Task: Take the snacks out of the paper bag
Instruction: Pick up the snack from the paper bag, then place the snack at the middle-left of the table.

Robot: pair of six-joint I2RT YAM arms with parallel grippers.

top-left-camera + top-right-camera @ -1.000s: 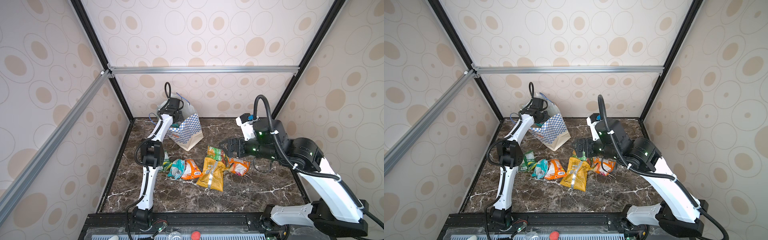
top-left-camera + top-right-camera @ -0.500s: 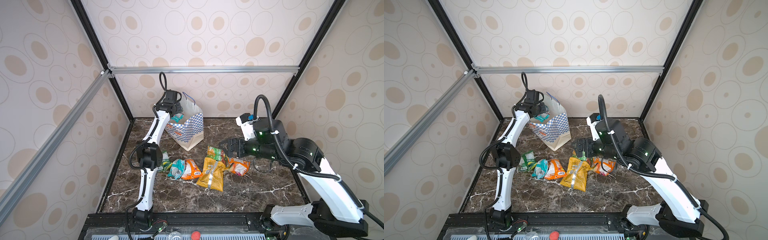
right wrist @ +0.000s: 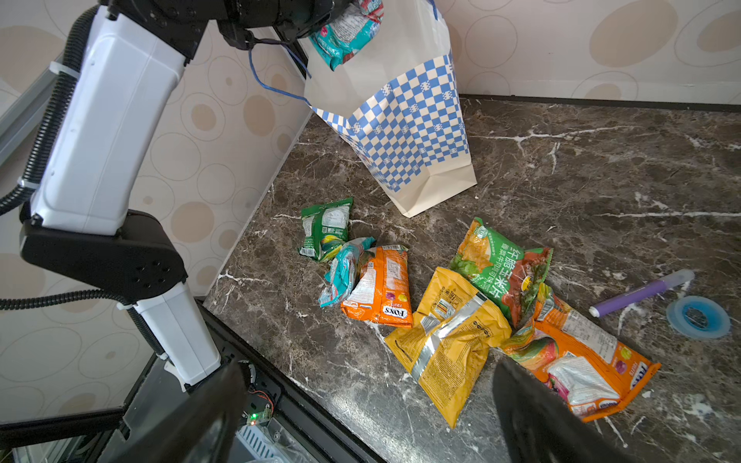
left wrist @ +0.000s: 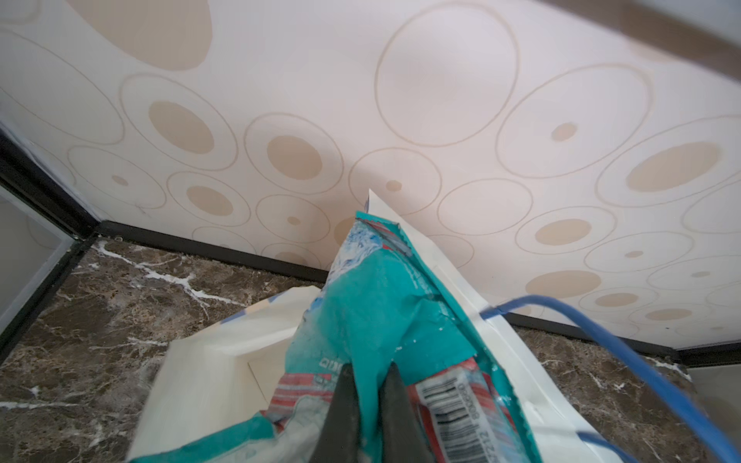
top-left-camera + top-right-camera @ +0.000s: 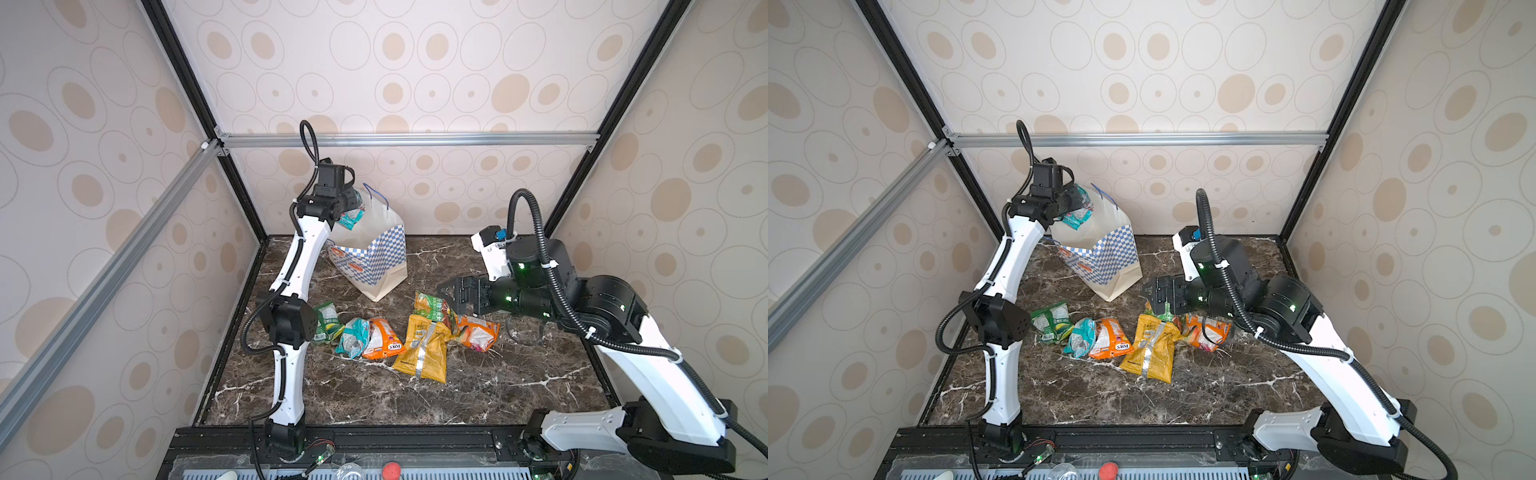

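Next, I let go of the teal snack packet with my left gripper on the marble (image 5: 324,361) in front of the small green packet. The teal packet now dangles at the paper bag's mouth.
The paper bag (image 5: 376,259) (image 5: 1106,257) (image 3: 405,132) stands tilted at the back left of the marble table, mouth up. My left gripper (image 5: 353,204) (image 5: 1079,204) (image 4: 371,366) hangs at the bag's mouth, shut on a teal snack packet (image 5: 350,218) (image 5: 1076,219) (image 4: 381,304) (image 3: 345,34) that dangles beside the bag's upper wall. Several snacks lie in front of the bag: small green (image 5: 326,321), teal (image 5: 352,337), orange (image 5: 383,338), yellow (image 5: 424,351), large green (image 5: 432,306), orange (image 5: 478,333). My right gripper (image 5: 449,291) (image 5: 1152,296) (image 3: 367,375) hovers open over the large green and yellow packets.
A purple pen-like stick (image 3: 641,292) and a small blue tape roll (image 3: 697,316) lie on the table under the right arm. The bag sits close to the back wall and the left corner post. A black frame rail (image 5: 374,434) borders the table's front edge.
My left arm has risen, lifting the teal packet up out of the bag's mouth, and the bag has been pulled more upright. The right arm has not moved.
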